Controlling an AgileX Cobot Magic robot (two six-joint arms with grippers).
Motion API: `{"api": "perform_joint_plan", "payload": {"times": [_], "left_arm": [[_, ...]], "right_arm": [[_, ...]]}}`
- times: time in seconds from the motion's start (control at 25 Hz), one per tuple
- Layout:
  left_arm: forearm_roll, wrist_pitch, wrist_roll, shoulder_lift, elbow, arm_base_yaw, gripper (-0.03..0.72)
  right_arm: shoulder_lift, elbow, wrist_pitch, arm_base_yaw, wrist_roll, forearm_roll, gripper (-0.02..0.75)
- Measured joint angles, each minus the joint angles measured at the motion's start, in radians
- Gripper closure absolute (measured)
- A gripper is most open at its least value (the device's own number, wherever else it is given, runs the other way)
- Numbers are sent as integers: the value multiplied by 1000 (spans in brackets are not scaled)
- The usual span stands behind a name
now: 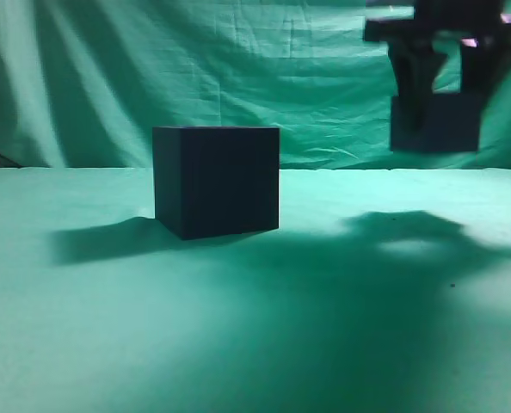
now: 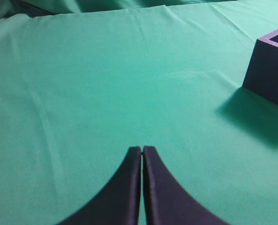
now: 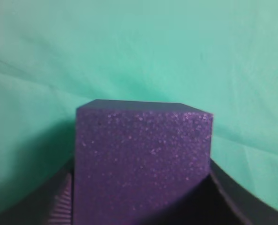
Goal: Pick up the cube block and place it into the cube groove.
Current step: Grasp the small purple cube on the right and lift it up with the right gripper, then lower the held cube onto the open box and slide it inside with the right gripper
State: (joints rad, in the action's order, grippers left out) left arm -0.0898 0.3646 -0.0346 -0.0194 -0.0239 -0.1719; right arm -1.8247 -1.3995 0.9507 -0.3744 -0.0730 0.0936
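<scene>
The purple cube block, still high above the green cloth, will go down inside the top of the dark cube groove [image 1: 227, 132], where I will place it with my right gripper.
The cube groove [image 1: 217, 179], a large very dark box, stands on the green cloth left of centre in the exterior view. Its corner with a purple rim shows at the right edge of the left wrist view [image 2: 272, 65]. My right gripper [image 1: 445, 73] hangs high at the upper right, shut on the cube block [image 1: 436, 122], well above the cloth and to the right of the groove. In the right wrist view the purple speckled cube block [image 3: 141, 164] fills the space between the jaws. My left gripper [image 2: 142, 150] is shut and empty over bare cloth.
Green cloth covers the table [image 1: 101, 327] and hangs as a backdrop [image 1: 238, 69]. Shadows of the box and the arm fall across the cloth.
</scene>
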Motion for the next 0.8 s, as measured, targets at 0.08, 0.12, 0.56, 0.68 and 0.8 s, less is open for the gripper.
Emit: {"api": "perform_joint_plan", "payload": {"times": [0.08,0.12,0.56,0.68,0.8], "left_arm": [[0,0,0,0,0,0,688],[0,0,0,0,0,0,688],[0,0,0,0,0,0,688],[0,0,0,0,0,0,688],[0,0,0,0,0,0,688]], "right_arm": [[0,-88,87,-37,0,-2,304],[0,-133,122,-65,-2,-2,304],[-18,-315,236,-373,-47,-20,304],[-60,-316,227,-397,-84,-25,304],[-89,-316,197,-409,-106,-42,304]]}}
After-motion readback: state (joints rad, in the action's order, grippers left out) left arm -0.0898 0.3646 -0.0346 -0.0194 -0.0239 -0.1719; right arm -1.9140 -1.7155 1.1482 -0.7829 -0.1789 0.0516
